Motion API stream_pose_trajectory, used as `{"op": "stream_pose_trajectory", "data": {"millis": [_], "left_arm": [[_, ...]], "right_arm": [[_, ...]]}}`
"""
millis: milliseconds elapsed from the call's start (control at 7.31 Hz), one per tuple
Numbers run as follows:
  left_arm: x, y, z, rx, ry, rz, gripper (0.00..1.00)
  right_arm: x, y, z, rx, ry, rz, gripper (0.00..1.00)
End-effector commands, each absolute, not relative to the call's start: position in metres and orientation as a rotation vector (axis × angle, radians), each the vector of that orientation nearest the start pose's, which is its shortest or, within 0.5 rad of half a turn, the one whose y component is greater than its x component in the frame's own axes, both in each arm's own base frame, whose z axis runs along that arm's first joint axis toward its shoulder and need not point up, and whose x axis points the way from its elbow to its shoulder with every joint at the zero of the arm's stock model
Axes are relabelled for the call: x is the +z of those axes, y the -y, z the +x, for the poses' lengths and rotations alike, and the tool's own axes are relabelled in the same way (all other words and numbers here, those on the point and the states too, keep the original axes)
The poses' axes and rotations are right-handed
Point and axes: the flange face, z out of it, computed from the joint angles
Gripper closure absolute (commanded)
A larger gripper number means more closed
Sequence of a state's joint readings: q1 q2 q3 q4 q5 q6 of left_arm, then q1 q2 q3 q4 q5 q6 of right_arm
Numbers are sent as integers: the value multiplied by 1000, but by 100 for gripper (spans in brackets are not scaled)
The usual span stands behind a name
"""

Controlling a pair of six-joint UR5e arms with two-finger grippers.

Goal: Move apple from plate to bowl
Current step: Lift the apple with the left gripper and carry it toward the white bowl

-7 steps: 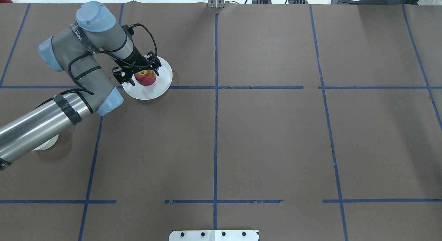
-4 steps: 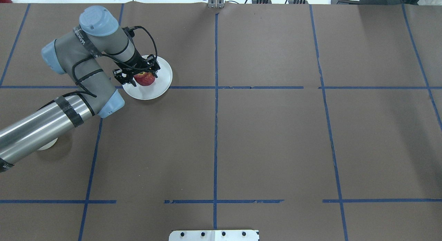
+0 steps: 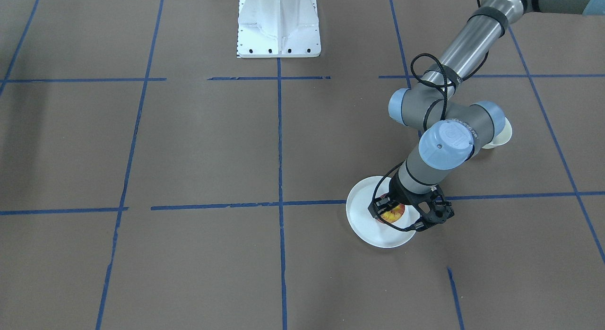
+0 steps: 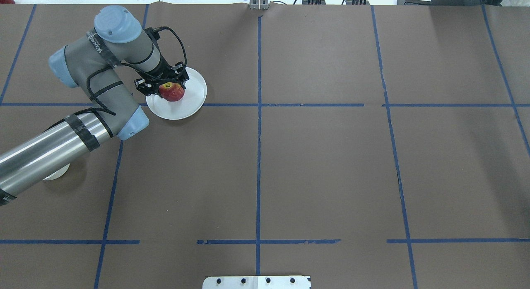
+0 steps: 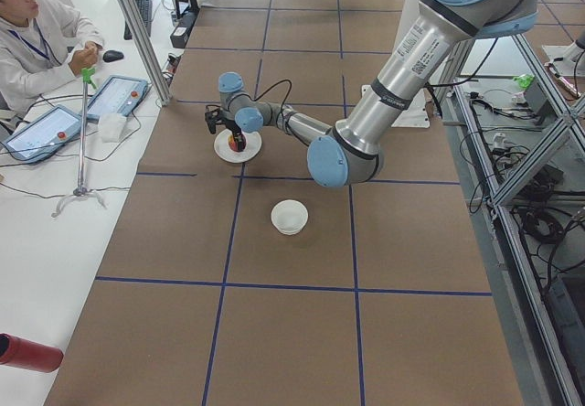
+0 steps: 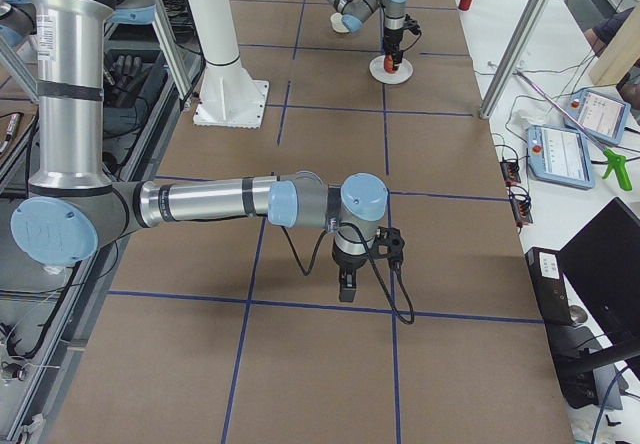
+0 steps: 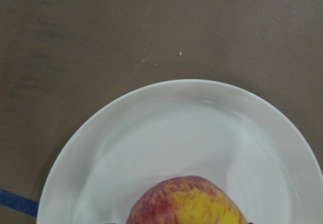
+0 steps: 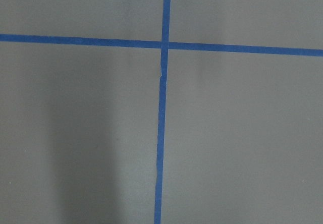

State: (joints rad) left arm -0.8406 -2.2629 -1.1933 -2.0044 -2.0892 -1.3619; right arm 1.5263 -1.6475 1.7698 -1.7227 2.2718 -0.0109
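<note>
My left gripper is to let go of the apple in the middle of the cream bowl [image 3: 491,128], which is partly hidden by my left arm.
The red and yellow apple [image 4: 172,92] sits low over the left part of the white plate [image 4: 193,99]. My left gripper [image 4: 170,89] comes down from above with its fingers closed against the apple's two sides. In the front view the apple [image 3: 392,213] shows between the black fingers over the plate [image 3: 363,215]. The left wrist view shows the apple's top [image 7: 186,204] at the bottom edge and the plate [image 7: 151,133] below it. The cream bowl [image 5: 289,216] stands nearer the robot, partly hidden under the left arm in the overhead view [image 4: 57,172]. My right gripper [image 6: 345,289] points down at bare table far off; I cannot tell its state.
Brown paper with blue tape lines [image 4: 258,115] covers the table. The white robot base [image 3: 278,27] stands at the table's middle edge. An operator [image 5: 37,31] sits with tablets beyond the far edge. The right wrist view shows only tape lines [image 8: 162,108].
The left gripper came down around the apple, then its fingers closed in on it. The apple has shifted slightly left and away on the plate, and the wrist has come down a little.
</note>
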Motion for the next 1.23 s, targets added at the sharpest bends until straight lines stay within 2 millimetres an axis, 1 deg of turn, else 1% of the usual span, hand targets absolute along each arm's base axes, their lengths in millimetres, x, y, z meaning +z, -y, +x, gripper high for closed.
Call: {"op": "stream_pose_trajectory", "data": {"millis": [0, 137, 274, 411, 684, 821, 958, 1095], "left_arm": [[346, 644, 411, -415, -897, -24, 83], [333, 614, 374, -395, -890, -6, 84], [332, 568, 333, -322, -884, 33, 84], [348, 528, 298, -280, -876, 54, 84], [418, 461, 244, -199, -811, 54, 83], [451, 432, 222, -181, -797, 53, 83], [492, 403, 199, -179, -805, 67, 83], [514, 389, 187, -188, -803, 101, 82]], "right_arm": [[617, 457, 49, -43, 700, -40, 0], [617, 457, 49, -43, 700, -40, 0], [617, 457, 49, -43, 702, -40, 0], [618, 457, 49, -42, 700, -41, 0], [618, 457, 49, -42, 700, -41, 0], [617, 457, 49, -43, 700, -40, 0], [617, 457, 49, -43, 700, -38, 0], [618, 457, 49, -42, 700, -41, 0]]}}
